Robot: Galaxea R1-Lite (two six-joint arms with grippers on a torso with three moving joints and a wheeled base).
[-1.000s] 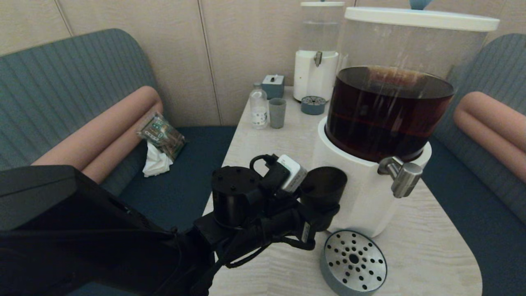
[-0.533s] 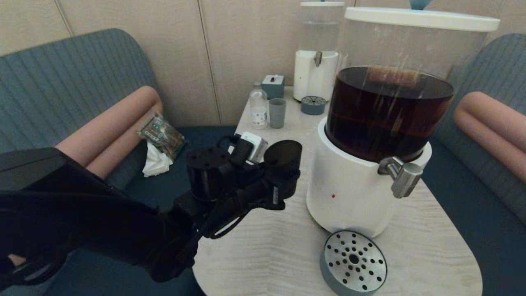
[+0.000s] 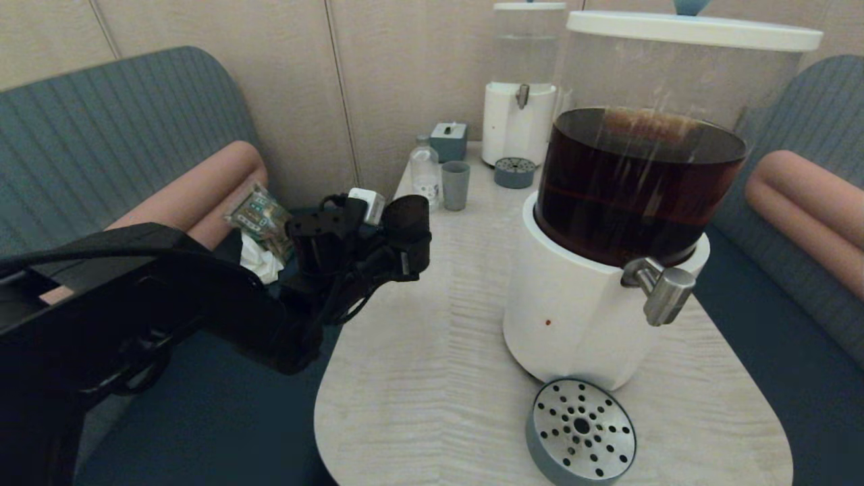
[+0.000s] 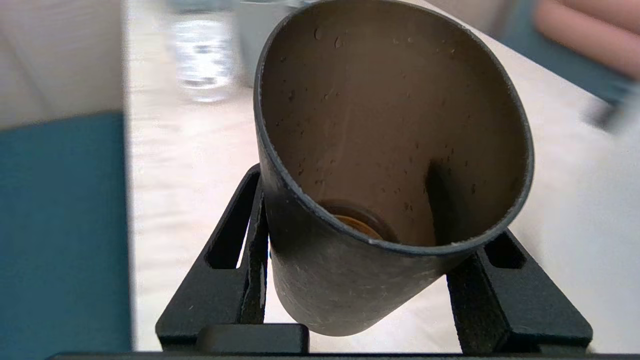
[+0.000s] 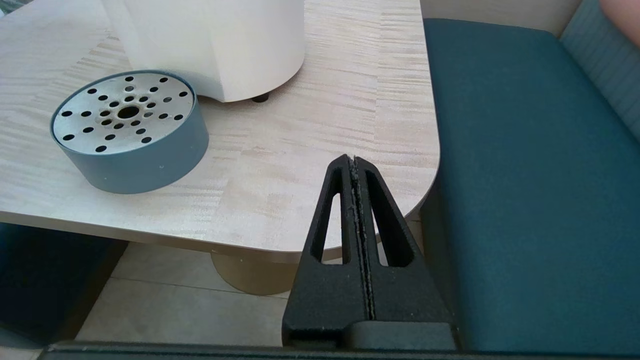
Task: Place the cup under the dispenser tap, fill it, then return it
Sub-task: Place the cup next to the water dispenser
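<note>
The dark cup will leave my left gripper on the table's bench-side edge (image 3: 396,274) in front of the small bottle.
My left gripper (image 3: 407,258) is shut on the cup (image 3: 407,226), a dark smoky tumbler held in the air over the table's left edge, well left of the big dispenser (image 3: 580,324). The left wrist view shows the fingers (image 4: 252,225) pressed on both sides of the cup (image 4: 390,125), which has droplets on its wall and a little amber liquid at the bottom. The steel tap (image 3: 660,287) juts from the dispenser's white base, with the round drip tray (image 3: 580,428) on the table below it. My right gripper (image 5: 353,161) is shut and empty off the table's near right corner.
At the back of the table (image 3: 439,378) stand a pale grey-green cup (image 3: 455,184), a small bottle (image 3: 425,174), a grey box (image 3: 449,140), a smaller clear-liquid dispenser (image 3: 518,101) and its small tray (image 3: 514,172). A snack packet and tissue (image 3: 263,229) lie on the left bench.
My left arm has carried the cup to the left and farther back, from right beside the dispenser's base to over the table's left edge. The right gripper view gives no earlier frame.
</note>
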